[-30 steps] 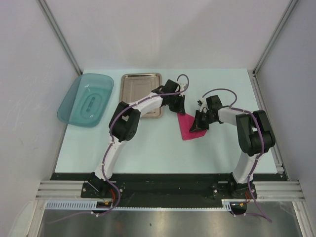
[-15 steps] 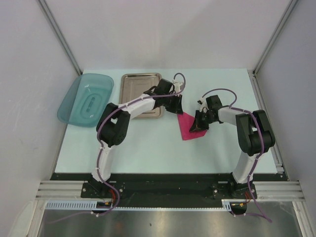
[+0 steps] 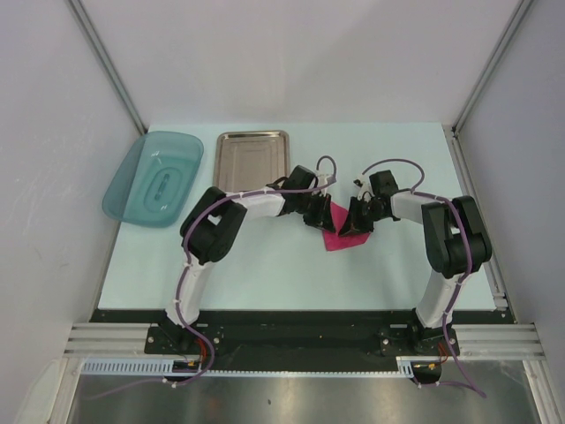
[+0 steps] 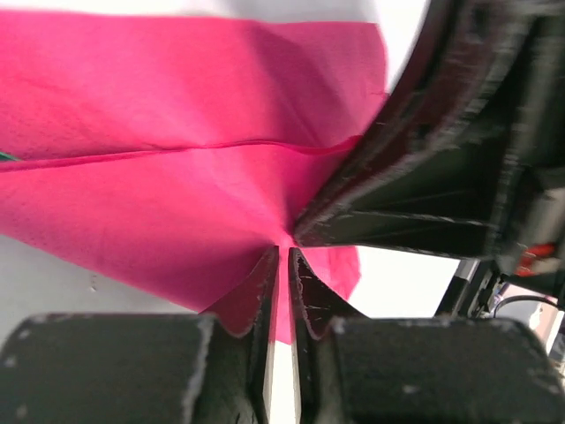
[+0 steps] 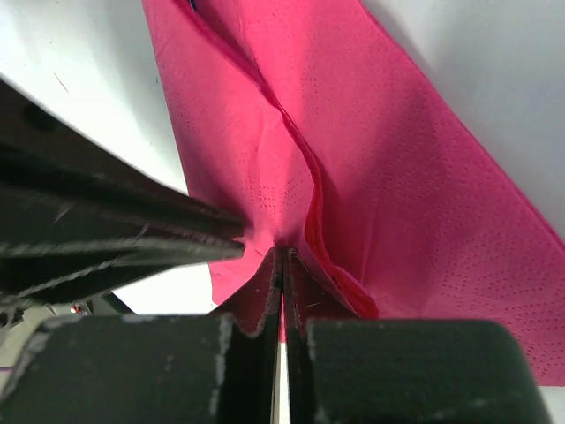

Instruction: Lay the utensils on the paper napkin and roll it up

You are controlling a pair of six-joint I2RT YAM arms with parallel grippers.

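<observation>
The napkin's wide flap is lying flat past the napkin's inner fold, so next my right gripper opens, moves back and takes the flap's outer edge (image 5: 468, 134) to fold it over.
The magenta-pink paper napkin (image 3: 336, 234) lies folded on the table between my two grippers. It fills the left wrist view (image 4: 177, 132) and the right wrist view (image 5: 397, 177), with a crease running across it. My left gripper (image 3: 319, 218) is shut on a napkin edge (image 4: 284, 258). My right gripper (image 3: 354, 224) is shut on a napkin edge too (image 5: 282, 256), right beside the left one. The two grippers nearly touch. The fork and spoon are hidden, apart from a thin green sliver (image 4: 5, 157) at the fold.
A rectangular steel tray (image 3: 253, 157) lies behind the left arm. A teal translucent dish (image 3: 154, 177) sits at the far left, overhanging the table edge. The white table (image 3: 265, 265) is walled on three sides.
My left gripper has moved from the napkin's far corner near the tray toward me and the right gripper, folding the napkin smaller. The right gripper has stayed put.
</observation>
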